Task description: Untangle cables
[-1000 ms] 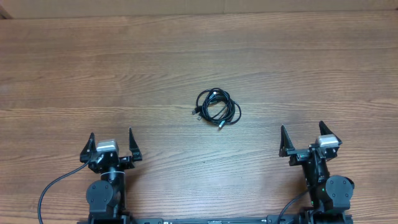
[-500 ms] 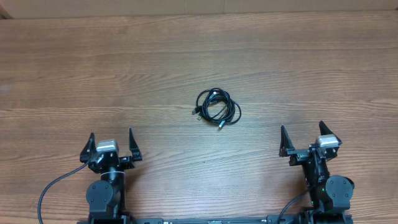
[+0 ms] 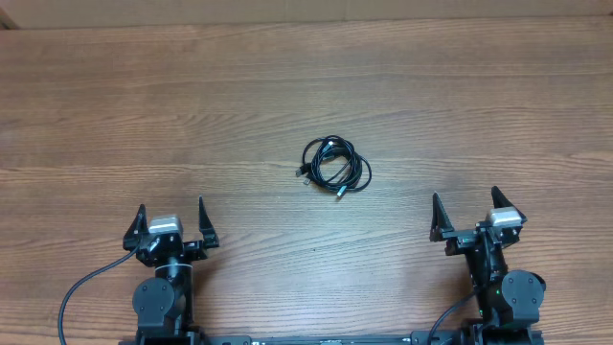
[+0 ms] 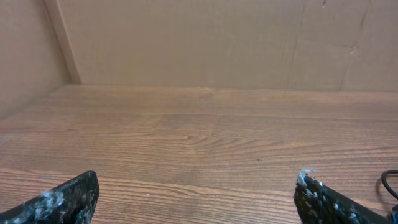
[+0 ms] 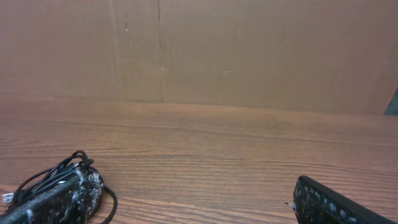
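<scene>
I should next move my right gripper over to the looped cords [image 3: 351, 151] [image 5: 84, 162] at the far side of the black cable bundle and close it there.
The cables [image 3: 335, 165] lie as one small bundle of thin black looped cords with silver plug ends in the middle of the wooden table. In the right wrist view the bundle [image 5: 59, 173] shows at the lower left, partly behind the left finger. In the left wrist view a bit of cord [image 4: 390, 184] shows at the right edge. My left gripper [image 3: 170, 222] is open and empty near the table's front left. My right gripper [image 3: 466, 213] is open and empty at the front right. Both are well short of the bundle.
The wooden table [image 3: 306, 86] is backed by a brown cardboard wall [image 5: 249, 50]. A thick black robot cable [image 3: 81, 287] loops beside the left arm's base.
</scene>
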Tool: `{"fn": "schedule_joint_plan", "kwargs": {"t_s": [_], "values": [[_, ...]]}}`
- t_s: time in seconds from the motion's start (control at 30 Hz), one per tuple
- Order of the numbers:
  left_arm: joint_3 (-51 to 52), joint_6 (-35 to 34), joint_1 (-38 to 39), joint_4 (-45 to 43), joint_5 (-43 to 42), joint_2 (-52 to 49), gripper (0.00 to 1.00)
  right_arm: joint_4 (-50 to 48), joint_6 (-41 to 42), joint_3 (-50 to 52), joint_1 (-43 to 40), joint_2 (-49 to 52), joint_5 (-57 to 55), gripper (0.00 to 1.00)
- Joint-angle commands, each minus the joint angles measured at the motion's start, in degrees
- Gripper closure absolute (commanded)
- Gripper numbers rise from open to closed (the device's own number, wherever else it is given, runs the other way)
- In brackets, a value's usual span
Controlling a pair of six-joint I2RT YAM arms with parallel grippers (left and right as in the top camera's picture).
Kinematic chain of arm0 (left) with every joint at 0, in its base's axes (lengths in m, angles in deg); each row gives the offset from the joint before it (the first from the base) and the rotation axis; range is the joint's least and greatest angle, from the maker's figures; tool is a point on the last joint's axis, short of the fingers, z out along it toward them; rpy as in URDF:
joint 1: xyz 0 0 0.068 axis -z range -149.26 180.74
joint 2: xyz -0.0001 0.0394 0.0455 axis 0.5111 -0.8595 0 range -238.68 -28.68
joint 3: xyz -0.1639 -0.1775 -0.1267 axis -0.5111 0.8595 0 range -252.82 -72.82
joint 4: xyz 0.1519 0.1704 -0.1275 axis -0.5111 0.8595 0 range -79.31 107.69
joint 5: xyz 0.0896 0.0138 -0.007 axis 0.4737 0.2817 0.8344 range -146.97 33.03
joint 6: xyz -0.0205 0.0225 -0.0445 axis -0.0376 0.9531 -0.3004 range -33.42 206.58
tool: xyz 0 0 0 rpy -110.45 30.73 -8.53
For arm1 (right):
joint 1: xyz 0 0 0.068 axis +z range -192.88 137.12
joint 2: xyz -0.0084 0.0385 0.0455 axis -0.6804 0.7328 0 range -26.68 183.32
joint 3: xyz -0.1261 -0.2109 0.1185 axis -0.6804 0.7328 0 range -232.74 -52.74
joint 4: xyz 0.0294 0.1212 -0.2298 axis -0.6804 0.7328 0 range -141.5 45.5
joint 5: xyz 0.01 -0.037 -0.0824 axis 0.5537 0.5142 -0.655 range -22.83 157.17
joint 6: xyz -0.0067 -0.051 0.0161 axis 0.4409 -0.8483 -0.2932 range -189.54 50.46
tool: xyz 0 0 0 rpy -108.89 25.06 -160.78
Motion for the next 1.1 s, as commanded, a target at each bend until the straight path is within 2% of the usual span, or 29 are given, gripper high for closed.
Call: {"fn": "schedule_joint_plan", "kwargs": {"t_s": [0.0,0.93,0.97,1.0,1.07], "values": [[0.3,1.1,-0.3,0.0,-0.1,0.4,0.01,-0.3,-0.4,0.6,0.5,-0.7,-0.3,0.0],[0.3,1.0,-0.3,-0.1,-0.1,0.4,0.01,-0.3,-0.4,0.6,0.5,-0.7,-0.3,0.0],[0.3,0.3,-0.3,-0.2,-0.7,0.4,0.0,-0.5,-0.4,0.6,0.5,-0.7,-0.3,0.0],[0.3,-3.3,-0.3,-0.2,-5.3,0.4,0.01,-1.1,1.2,0.6,0.5,-0.7,0.9,0.0],[0.3,-5.9,-0.3,-0.6,-9.8,0.4,0.0,-1.6,6.8,0.6,0.5,-0.7,7.2,0.0]]}}
